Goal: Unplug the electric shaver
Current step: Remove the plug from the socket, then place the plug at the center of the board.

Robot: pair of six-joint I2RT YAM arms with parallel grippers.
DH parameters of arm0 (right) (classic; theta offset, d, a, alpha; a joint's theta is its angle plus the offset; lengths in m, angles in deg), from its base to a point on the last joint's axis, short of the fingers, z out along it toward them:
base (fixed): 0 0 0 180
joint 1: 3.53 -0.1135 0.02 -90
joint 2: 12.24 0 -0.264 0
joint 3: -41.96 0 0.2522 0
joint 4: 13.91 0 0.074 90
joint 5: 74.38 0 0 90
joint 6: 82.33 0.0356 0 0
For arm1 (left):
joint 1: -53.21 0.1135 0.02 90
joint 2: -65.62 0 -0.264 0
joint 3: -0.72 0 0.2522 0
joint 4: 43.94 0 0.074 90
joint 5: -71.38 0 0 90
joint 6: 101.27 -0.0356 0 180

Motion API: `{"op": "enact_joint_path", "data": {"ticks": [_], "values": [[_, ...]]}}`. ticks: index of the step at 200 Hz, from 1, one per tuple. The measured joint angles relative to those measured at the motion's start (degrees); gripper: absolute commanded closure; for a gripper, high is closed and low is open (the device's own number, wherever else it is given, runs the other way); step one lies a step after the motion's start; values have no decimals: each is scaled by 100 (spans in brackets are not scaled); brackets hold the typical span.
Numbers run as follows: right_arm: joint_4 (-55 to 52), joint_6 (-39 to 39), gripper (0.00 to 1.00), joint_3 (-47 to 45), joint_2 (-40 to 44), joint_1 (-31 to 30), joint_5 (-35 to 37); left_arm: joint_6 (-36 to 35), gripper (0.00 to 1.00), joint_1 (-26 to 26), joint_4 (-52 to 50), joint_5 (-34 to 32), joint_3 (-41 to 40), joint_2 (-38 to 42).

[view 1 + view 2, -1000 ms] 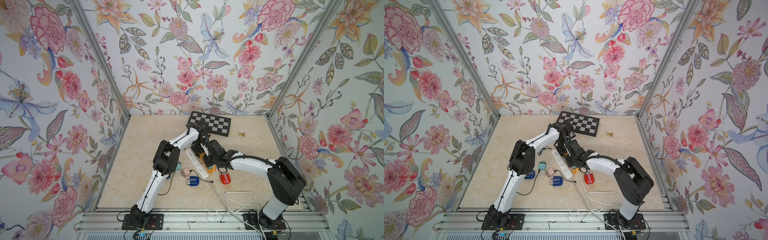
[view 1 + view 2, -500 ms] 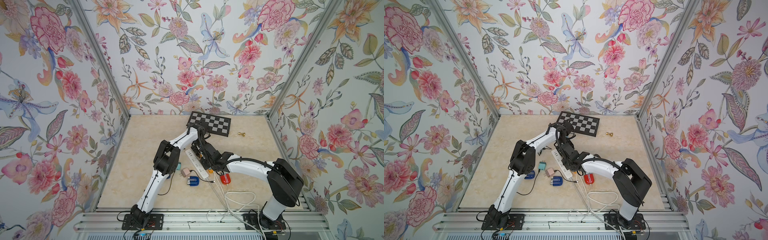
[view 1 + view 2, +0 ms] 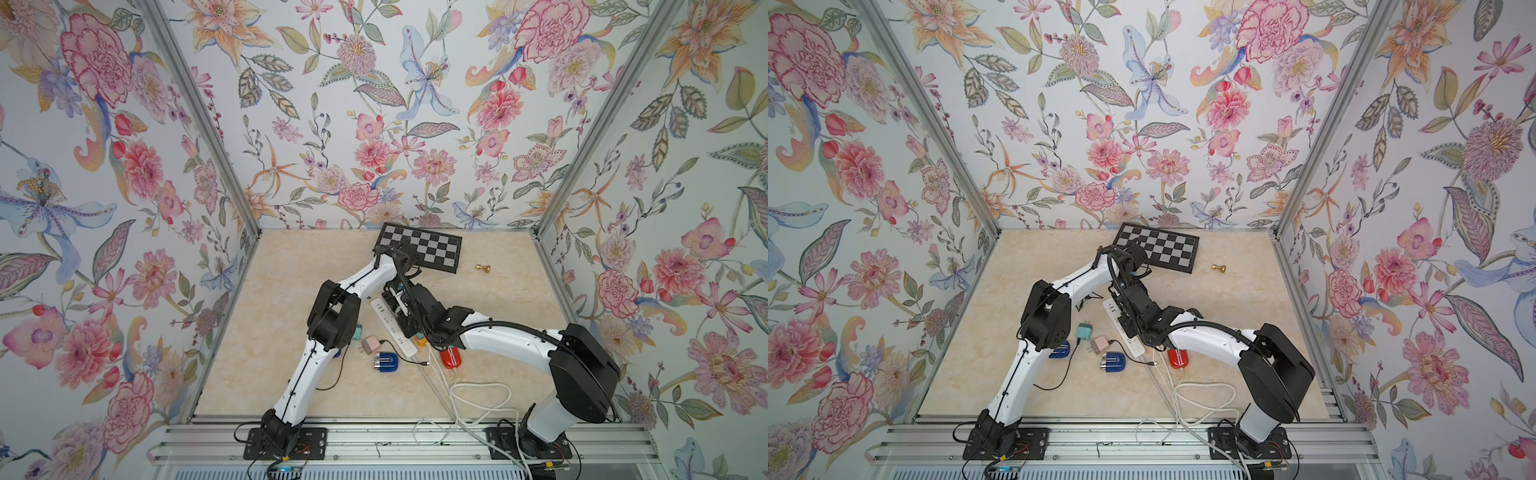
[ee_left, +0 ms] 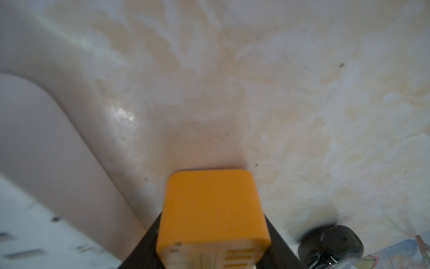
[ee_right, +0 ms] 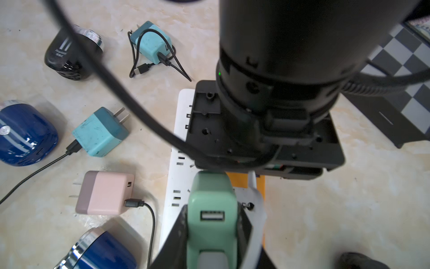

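The mint-green charger will go down from my right gripper on the bare table [image 3: 464, 298] [image 5: 381, 223] just in front of the chessboard's near corner.
A white power strip [image 3: 388, 322] lies mid-table, and both arms meet over it. My left gripper [image 4: 213, 233] is shut on an orange power strip [image 4: 211, 209] beside the white strip [image 4: 35, 233], low over the table. My right gripper [image 5: 211, 228] is shut on a mint-green charger [image 5: 211, 202] held above the strip [image 5: 179, 186]. A white cable [image 5: 256, 209] plugged into the charger hangs beside it. A red shaver [image 3: 451, 358] lies near the strip's front end. Blue shavers [image 3: 386, 362] [image 3: 1061, 349] and a black one [image 5: 72, 53] lie around.
Loose teal [image 3: 1084, 331] and pink [image 3: 1099, 345] chargers with black cables lie left of the strip. A chessboard [image 3: 419, 251] and a gold pawn [image 3: 483, 269] sit at the back. White cables [image 3: 478, 395] loop at the front edge. Floral walls enclose three sides.
The right arm's wrist has shifted slightly left along the strip. The left arm has barely moved, and both grips look unchanged.
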Motion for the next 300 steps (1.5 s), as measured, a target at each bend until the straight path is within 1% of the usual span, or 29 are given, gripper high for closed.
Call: {"op": "enact_joint_path", "data": {"ticks": [17, 35, 57, 86, 110, 126, 136, 164, 216, 261, 280, 300], "values": [[-2, -37, 82, -133, 214, 46, 37, 0, 74, 2, 0, 0, 2, 0], [-15, -61, 82, -345, 627, 166, 68, 0, 74, 2, -44, 7, 81, -46], [-94, -74, 82, -522, 1178, 435, 46, 0, 74, 0, -59, 66, 249, -136], [-116, 13, 82, -776, 1764, 1198, -205, -2, 73, 0, 17, 101, 356, -192], [-144, 177, 81, -857, 1880, 2177, -772, -101, 73, 0, 98, 103, 415, -216], [-184, 254, 82, -841, 1768, 2804, -1165, -186, 72, 0, 192, 81, 476, -245], [-260, 280, 82, -778, 1611, 3088, -1388, -262, 70, 0, 262, 55, 483, -245], [-417, 339, 81, -579, 957, 3580, -1871, -437, 68, 0, 439, -52, 485, -245], [-568, 424, 79, -173, 90, 4028, -2264, -715, 63, 0, 634, -90, 485, -245], [-560, 568, 75, 0, -546, 4129, -2656, -866, 61, 0, 782, -223, 483, -243], [-470, 697, 69, 9, -763, 4157, -2800, -901, 60, 0, 820, -264, 483, -240], [-260, 876, 55, 13, -857, 4271, -2938, -911, 60, 0, 831, -273, 483, -240]]}}
